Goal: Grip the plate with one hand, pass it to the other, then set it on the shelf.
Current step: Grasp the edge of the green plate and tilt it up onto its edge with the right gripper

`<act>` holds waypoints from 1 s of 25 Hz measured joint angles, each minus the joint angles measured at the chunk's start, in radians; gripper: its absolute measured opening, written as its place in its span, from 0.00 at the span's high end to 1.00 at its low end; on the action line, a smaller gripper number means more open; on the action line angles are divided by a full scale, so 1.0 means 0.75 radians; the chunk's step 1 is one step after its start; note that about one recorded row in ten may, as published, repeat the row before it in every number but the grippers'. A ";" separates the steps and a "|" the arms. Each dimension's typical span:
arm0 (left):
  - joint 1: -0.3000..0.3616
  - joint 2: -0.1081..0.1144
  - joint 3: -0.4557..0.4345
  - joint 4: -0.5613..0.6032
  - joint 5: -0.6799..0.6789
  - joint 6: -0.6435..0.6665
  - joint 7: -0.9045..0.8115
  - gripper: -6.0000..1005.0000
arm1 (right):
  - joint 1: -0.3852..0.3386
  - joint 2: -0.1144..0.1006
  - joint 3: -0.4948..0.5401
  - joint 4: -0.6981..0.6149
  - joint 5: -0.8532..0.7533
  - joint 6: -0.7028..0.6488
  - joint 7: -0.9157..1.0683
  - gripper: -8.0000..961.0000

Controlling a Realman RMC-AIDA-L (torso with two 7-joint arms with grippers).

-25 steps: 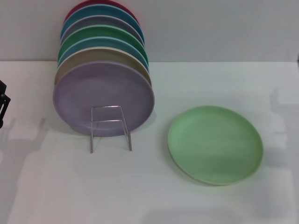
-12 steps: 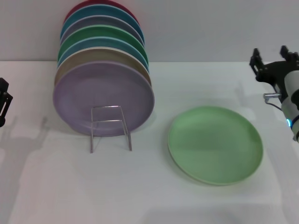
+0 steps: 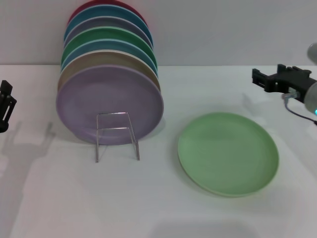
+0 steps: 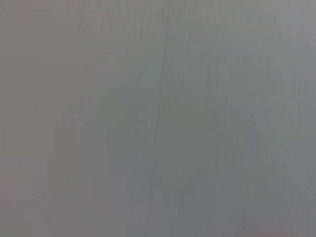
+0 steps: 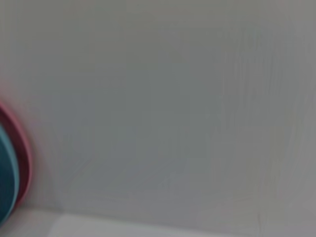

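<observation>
My right gripper next grabs the light pastel-green plate's rim (image 3: 271,140) farthest from the wire rack.
The light pastel-green plate (image 3: 228,153) lies flat on the white table, right of centre. The shelf (image 3: 117,136), a thin silvery wire rack, stands at the centre left; its front loops are bare and several plates stand in it behind them. My right gripper (image 3: 280,78) hangs open and empty above the table, beyond the plate's far right rim and apart from it. My left gripper (image 3: 5,106) shows only at the far left edge, well away from the rack. The left wrist view shows only plain grey.
Several plates stand on edge in the rack: lilac (image 3: 110,104) in front, then tan, teal, emerald green and more, with red (image 3: 86,7) at the back. The right wrist view shows the wall and the red plate's edge (image 5: 22,163).
My right arm has come into view from the right and turned, its gripper now pointing left toward the plate's far side. The left gripper shifted slightly. The plate has not moved.
</observation>
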 joint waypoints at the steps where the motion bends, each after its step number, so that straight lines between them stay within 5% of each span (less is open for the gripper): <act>1: -0.001 0.000 0.000 -0.001 0.001 -0.003 0.000 0.19 | 0.004 0.012 0.081 0.036 -0.040 0.136 0.000 0.35; 5: -0.006 0.000 0.000 -0.005 0.003 -0.007 0.000 0.19 | 0.061 0.035 0.366 0.146 -0.147 0.651 0.028 0.35; 10: -0.014 -0.001 0.000 -0.005 0.001 -0.020 0.000 0.19 | 0.158 0.016 0.621 0.178 -0.167 1.100 0.046 0.36; 25: -0.022 -0.002 0.000 -0.029 -0.003 -0.054 -0.005 0.19 | 0.417 -0.047 0.833 0.072 -0.451 1.642 0.157 0.38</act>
